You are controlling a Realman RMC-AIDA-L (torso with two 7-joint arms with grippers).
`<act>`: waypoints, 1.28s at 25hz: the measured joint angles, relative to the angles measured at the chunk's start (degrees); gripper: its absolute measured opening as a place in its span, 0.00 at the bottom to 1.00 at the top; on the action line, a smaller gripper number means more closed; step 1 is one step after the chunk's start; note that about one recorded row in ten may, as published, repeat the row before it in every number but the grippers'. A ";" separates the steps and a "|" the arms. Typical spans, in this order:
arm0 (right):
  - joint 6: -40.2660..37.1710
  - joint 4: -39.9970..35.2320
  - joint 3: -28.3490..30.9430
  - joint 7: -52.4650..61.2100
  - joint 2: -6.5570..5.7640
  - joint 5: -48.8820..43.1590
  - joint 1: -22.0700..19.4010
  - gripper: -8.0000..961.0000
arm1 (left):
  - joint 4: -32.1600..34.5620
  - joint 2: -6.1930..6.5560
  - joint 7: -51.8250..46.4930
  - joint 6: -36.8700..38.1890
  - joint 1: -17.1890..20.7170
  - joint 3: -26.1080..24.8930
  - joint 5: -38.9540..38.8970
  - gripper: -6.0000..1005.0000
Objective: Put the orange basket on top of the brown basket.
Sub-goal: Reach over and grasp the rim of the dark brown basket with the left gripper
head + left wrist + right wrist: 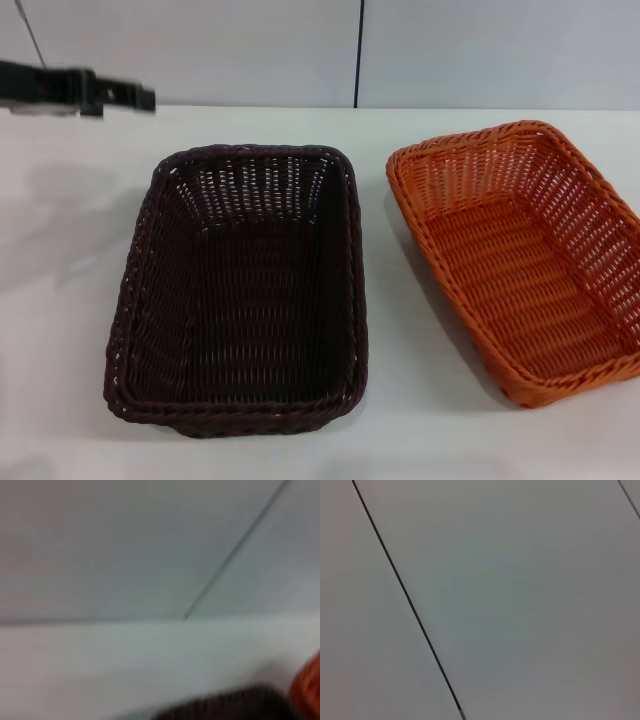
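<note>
My left gripper is to close on the outer long rim (147, 226) of the brown basket, on the side away from the orange basket, toward the back.
The brown basket (240, 290), very dark and woven, sits empty on the white table at centre. The orange basket (525, 255), bright woven, sits empty on the table to its right, angled, a gap apart from the brown one. My left gripper (125, 96) is a black shape at the far upper left, above the table's back edge, well away from both baskets. The left wrist view shows a blurred strip of the brown basket (225, 707) and a bit of the orange basket (307, 690). My right gripper is out of view.
The white table (80, 250) extends around both baskets. A pale wall with a dark vertical seam (357, 50) stands behind. The right wrist view shows only wall panels with a dark seam (405, 600).
</note>
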 joint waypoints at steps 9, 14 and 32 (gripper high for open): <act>1.25 -0.06 -0.03 -0.04 -0.19 0.00 0.76 0.80 | -5.59 -7.03 -3.88 -6.75 -4.71 2.19 20.96 0.80; 1.27 -0.05 -0.05 -0.05 -0.24 0.00 0.80 0.80 | -4.76 -7.12 -8.69 -4.54 -3.69 7.85 23.18 0.79; 1.35 -0.03 -0.19 -0.05 -0.44 0.00 1.21 0.79 | 5.36 -7.34 -9.02 0.21 -3.62 9.61 23.25 0.77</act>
